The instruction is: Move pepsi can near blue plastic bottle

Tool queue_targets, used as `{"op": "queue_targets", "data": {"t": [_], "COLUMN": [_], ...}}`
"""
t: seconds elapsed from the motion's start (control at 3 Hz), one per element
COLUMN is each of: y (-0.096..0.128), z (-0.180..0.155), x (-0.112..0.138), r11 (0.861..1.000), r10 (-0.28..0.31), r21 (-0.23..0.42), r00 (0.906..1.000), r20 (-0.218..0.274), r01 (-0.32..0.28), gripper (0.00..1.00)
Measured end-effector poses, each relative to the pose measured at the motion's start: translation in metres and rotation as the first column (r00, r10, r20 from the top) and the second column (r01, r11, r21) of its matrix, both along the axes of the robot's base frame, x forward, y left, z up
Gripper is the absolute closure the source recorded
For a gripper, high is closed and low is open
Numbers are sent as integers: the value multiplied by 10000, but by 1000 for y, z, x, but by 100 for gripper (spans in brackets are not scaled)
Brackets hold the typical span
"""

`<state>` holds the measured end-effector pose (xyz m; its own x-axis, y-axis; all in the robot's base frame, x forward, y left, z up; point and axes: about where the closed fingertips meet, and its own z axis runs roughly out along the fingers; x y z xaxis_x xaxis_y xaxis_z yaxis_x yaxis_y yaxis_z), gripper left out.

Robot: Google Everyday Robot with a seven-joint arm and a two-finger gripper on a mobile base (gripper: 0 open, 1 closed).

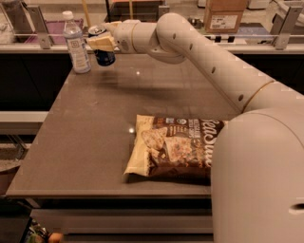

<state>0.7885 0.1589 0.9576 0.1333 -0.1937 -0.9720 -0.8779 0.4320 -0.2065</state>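
Next, my gripper releases the pepsi can on the brown table (pixel 101 78) beside the plastic bottle's foot, toward the snack bag.
The pepsi can (pixel 103 55) is dark blue with a silver top and is held above the far left of the brown table (pixel 95 137), just right of the clear plastic bottle (pixel 77 43). The bottle is tall and clear with a white cap and a pale label, standing upright near the table's back left corner. My gripper (pixel 101 42) reaches in from the right and is shut on the can's upper part. The can is close beside the bottle, with a small gap between them.
A brown and cream snack bag (pixel 178 146) lies flat on the table's near right part. My white arm (pixel 213 61) spans the table from lower right to upper left. A cardboard box (pixel 225 14) stands on the counter behind.
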Motion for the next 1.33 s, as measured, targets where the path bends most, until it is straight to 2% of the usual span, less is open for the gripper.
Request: {"op": "queue_targets", "data": {"t": [0.67, 1.0, 1.33], "y": [3, 0, 0], "z": [-9, -20, -32], "x": [4, 0, 0], "r11": [9999, 10000, 9999], "r10": [37, -35, 69], "r21": [97, -16, 134], "r00": [10000, 9993, 9969], "r20": [-29, -365, -784], "r01": [-36, 35, -59], "gripper": [100, 100, 100]}}
